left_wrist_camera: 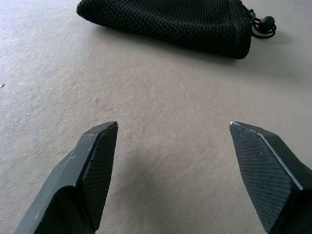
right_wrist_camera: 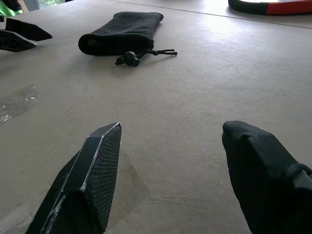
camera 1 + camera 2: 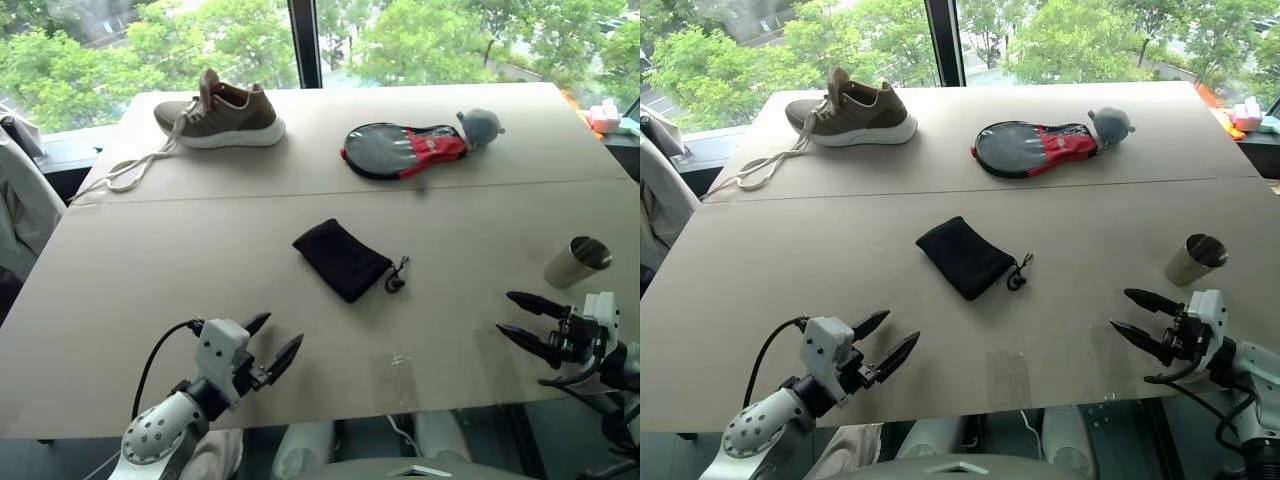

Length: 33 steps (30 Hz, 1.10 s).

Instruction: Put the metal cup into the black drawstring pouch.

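I should next move my left gripper to the black drawstring pouch's near corner (image 3: 350,298) (image 1: 239,52), at the cord end, and close it there.
The black drawstring pouch (image 3: 342,258) lies flat in the middle of the table, its cord and toggle (image 3: 397,278) at the near right end. The metal cup (image 3: 577,262) stands upright near the table's right edge. My left gripper (image 3: 273,343) hovers open at the near left, pointing toward the pouch (image 1: 170,22), with nothing between its fingers. At the near right my right gripper (image 3: 518,320) is open and empty, just in front of the cup and pointing left toward the pouch (image 2: 122,33).
A brown shoe (image 3: 222,113) with long laces sits at the far left. A dark grey-and-red paddle-shaped item (image 3: 402,150) and a grey plush (image 3: 481,125) lie at the far right. Clear tape patches (image 3: 395,375) mark the table (image 3: 150,260) near its front edge.
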Each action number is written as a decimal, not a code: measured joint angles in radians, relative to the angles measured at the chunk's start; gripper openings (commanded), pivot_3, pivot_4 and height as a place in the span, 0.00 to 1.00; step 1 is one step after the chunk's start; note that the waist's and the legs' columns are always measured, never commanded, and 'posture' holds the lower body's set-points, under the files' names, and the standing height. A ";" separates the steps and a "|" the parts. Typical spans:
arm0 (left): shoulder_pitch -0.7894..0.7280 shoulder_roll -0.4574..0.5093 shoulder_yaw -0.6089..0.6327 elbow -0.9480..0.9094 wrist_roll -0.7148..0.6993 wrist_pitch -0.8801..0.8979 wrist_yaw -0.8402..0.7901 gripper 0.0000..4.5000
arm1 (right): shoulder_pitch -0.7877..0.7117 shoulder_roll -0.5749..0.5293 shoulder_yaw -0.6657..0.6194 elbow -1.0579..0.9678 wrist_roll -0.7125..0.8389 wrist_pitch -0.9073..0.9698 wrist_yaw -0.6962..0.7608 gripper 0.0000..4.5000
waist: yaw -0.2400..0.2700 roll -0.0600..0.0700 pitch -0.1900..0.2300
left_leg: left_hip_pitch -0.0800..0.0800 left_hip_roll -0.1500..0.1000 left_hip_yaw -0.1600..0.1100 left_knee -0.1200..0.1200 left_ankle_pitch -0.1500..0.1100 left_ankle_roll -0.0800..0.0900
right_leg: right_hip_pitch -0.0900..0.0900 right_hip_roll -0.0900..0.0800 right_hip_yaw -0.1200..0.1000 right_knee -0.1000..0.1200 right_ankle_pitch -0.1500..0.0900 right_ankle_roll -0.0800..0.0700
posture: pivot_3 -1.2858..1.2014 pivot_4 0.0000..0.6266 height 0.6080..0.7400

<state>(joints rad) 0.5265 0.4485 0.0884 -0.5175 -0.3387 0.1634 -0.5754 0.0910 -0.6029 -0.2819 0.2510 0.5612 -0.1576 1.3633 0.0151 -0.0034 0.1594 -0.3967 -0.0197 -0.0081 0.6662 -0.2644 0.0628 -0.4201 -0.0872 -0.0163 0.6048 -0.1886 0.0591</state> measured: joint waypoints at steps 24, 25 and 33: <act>0.031 -0.008 0.018 0.000 -0.004 -0.025 -0.020 0.83 | 0.019 -0.016 0.003 -0.247 -0.003 0.198 -0.131 0.74 | 0.001 0.000 0.000 | 0.000 0.000 0.000 0.000 0.000 0.000 | 0.000 0.000 0.000 0.000 0.000 0.000 | 0.52 0.24 1.00; 0.031 -0.008 0.018 0.000 -0.005 -0.025 -0.020 0.83 | 0.019 -0.016 0.003 -0.246 -0.003 0.197 -0.129 0.74 | 0.001 0.000 0.000 | 0.000 0.000 0.000 0.000 0.000 0.000 | 0.000 0.000 0.000 0.000 0.000 0.000 | 0.52 0.24 1.00; -0.069 -0.009 0.057 0.004 -0.018 -0.017 0.006 0.83 | 0.032 -0.015 0.008 -0.232 -0.006 0.172 -0.096 0.74 | 0.003 0.000 0.000 | 0.000 0.000 0.000 0.002 0.000 0.000 | 0.000 0.002 -0.001 0.002 0.000 0.000 | 0.52 0.24 1.00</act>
<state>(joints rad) 0.4580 0.4394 0.1449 -0.5131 -0.3567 0.1467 -0.5693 0.1231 -0.6180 -0.2743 0.0192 0.5556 0.0140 1.2675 0.0176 -0.0035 0.1597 -0.3967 -0.0199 -0.0084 0.6680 -0.2641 0.0632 -0.4199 -0.0853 -0.0172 0.6069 -0.1885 0.0591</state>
